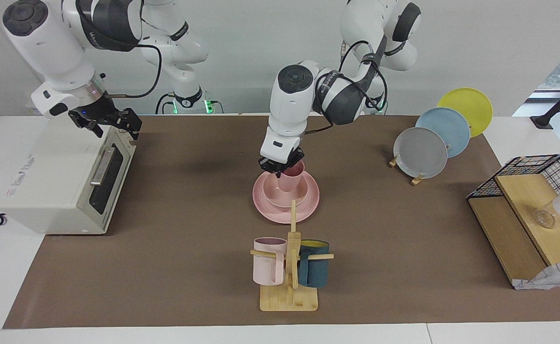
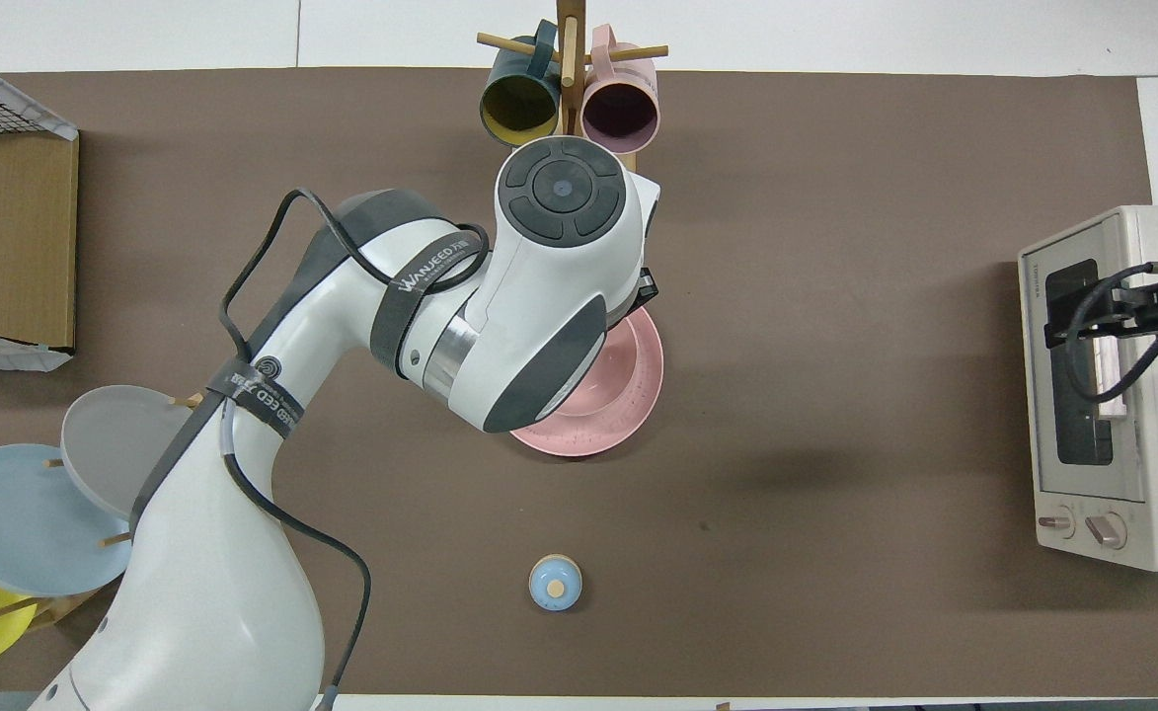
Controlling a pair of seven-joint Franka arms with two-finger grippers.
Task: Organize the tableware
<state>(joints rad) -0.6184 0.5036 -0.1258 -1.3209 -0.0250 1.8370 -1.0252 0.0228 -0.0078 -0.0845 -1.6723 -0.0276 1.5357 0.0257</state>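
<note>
Next, I lower and let go of the pale-pink cup, which now hangs slightly tilted in my left gripper, in the middle of the pale-pink bowl (image 2: 577,345) on the plate.
The pale-pink plate (image 1: 308,203) lies at the middle of the table, with the pale-pink bowl (image 1: 275,195) on it. The pale-pink cup (image 1: 293,179) hangs over the bowl, slightly tilted. My left gripper (image 1: 281,167) is at the cup's rim, on the side toward the toaster oven, and is shut on it. In the overhead view the left arm hides the cup and most of the bowl, and only part of the plate (image 2: 633,405) shows. My right gripper (image 1: 110,122) waits over the toaster oven (image 1: 65,186).
A wooden mug rack (image 1: 291,267) holding a pink and a dark-teal mug stands farther from the robots than the plate. Grey, blue and yellow plates (image 1: 420,152) stand in a rack, and a wire-and-wood shelf (image 1: 523,224) is at the left arm's end. A small blue knobbed lid (image 2: 555,583) lies nearer the robots.
</note>
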